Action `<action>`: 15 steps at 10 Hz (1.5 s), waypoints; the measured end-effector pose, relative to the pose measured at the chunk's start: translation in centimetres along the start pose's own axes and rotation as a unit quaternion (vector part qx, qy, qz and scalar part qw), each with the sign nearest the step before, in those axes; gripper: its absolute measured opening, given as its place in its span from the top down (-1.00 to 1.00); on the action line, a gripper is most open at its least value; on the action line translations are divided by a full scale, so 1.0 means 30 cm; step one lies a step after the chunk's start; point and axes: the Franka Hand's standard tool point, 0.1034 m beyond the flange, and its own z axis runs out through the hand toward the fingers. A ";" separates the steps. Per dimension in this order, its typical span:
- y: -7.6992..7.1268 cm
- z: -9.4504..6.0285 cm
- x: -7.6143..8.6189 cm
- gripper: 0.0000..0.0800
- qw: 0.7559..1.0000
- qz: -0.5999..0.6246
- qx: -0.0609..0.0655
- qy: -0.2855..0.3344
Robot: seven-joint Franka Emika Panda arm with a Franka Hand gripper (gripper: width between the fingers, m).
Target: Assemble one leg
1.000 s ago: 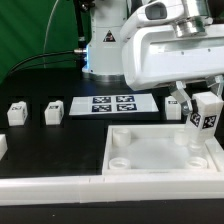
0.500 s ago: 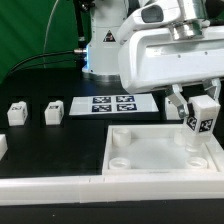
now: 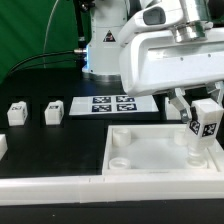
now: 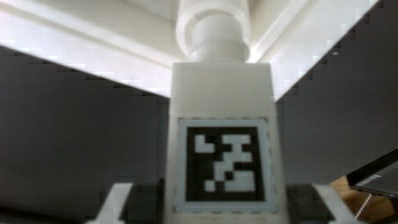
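The white leg, now tilted a little over the tray's right corner nearest the exterior camera, will be let go by my gripper, standing upright in the white tray's inside corner (image 3: 197, 158) (image 4: 215, 17) just beneath it.
My gripper (image 3: 201, 104) is shut on a white leg (image 3: 204, 125) with a black-and-white marker tag on its face. It holds the leg tilted a little over the near right corner of the large white tray-like piece (image 3: 160, 160) on the exterior view's right. In the wrist view the leg (image 4: 221, 130) fills the middle, tag towards the camera, with its round peg end pointing at the tray's corner; the gripper (image 4: 221, 212) has a finger on each side of it. I cannot tell whether the leg's lower end touches the corner socket.
Two more legs (image 3: 17, 113) (image 3: 53, 111) stand on the black table at the exterior view's left, and a third (image 3: 2, 146) shows at the left edge. The marker board (image 3: 113, 104) lies behind the tray. The robot's white base (image 3: 105, 40) stands at the back.
The gripper with the leg has moved slightly to the front, towards the tray's near right corner. The other parts have not moved.
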 end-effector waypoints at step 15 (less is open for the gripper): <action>-0.028 0.036 -0.089 -0.04 1.000 0.004 -0.003 0.007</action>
